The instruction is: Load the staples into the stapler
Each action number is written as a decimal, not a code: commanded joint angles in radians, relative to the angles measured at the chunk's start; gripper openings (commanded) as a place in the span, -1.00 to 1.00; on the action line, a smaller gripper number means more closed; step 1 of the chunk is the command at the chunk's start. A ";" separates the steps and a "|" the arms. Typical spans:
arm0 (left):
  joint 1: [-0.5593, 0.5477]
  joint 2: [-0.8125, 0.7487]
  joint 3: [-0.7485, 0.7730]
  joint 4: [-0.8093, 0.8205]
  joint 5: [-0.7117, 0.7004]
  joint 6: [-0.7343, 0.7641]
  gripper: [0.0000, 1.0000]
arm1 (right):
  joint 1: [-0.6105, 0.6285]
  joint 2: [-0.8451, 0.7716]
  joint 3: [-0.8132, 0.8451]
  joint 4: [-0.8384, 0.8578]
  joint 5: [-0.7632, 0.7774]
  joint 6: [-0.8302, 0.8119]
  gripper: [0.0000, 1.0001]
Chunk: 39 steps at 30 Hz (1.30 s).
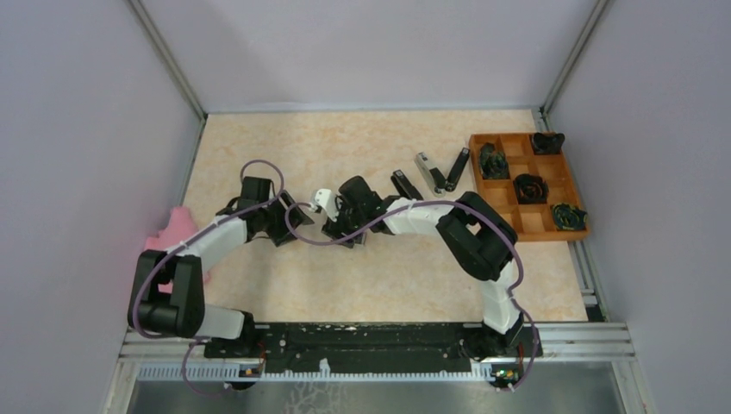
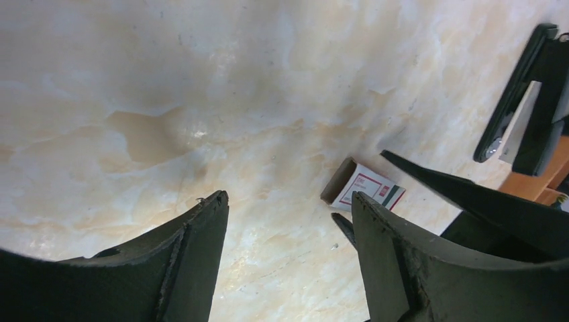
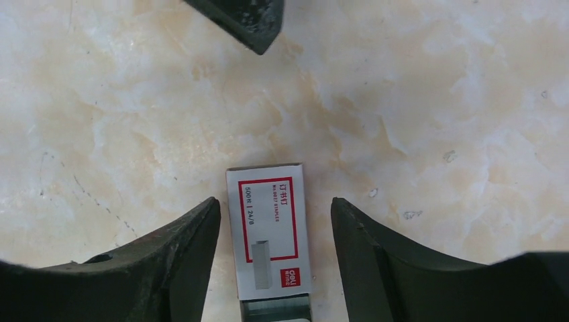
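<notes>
I should back my right gripper off the staple box's cover, which it straddles, to grip the staple box's open end (image 3: 276, 309), leaving that cover to my left gripper.
A small red-and-white staple box (image 3: 268, 228) lies flat on the table between the jaws of my right gripper (image 3: 274, 201), which is open and not touching it. The box's near end is open and silvery-grey staples (image 3: 276, 312) show inside it. The box also shows in the left wrist view (image 2: 366, 188) and in the top view (image 1: 323, 200). My left gripper (image 2: 288, 195) is open and empty, just left of the box. A silver stapler with a black arm (image 1: 440, 172) lies opened in a V further right, and a stapler shows in the left wrist view (image 2: 516, 100) too.
A second black stapler (image 1: 403, 184) lies beside the opened one. A wooden compartment tray (image 1: 552, 226) with black coiled cables stands at the right. A pink cloth (image 1: 177, 228) lies at the table's left edge. The left gripper's fingertip (image 3: 248, 23) is just left of the box.
</notes>
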 commanded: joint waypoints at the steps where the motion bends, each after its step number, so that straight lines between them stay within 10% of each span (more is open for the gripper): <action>1: 0.001 0.028 0.031 -0.127 -0.023 -0.001 0.47 | 0.006 -0.083 0.000 0.072 0.032 0.068 0.30; 17: -0.214 0.156 0.228 -0.286 -0.142 -0.179 0.49 | -0.091 -0.306 -0.320 0.192 -0.043 0.039 0.54; 39: -0.316 0.367 0.368 -0.300 -0.138 -0.311 0.50 | -0.093 -0.210 -0.342 0.192 -0.116 -0.086 0.38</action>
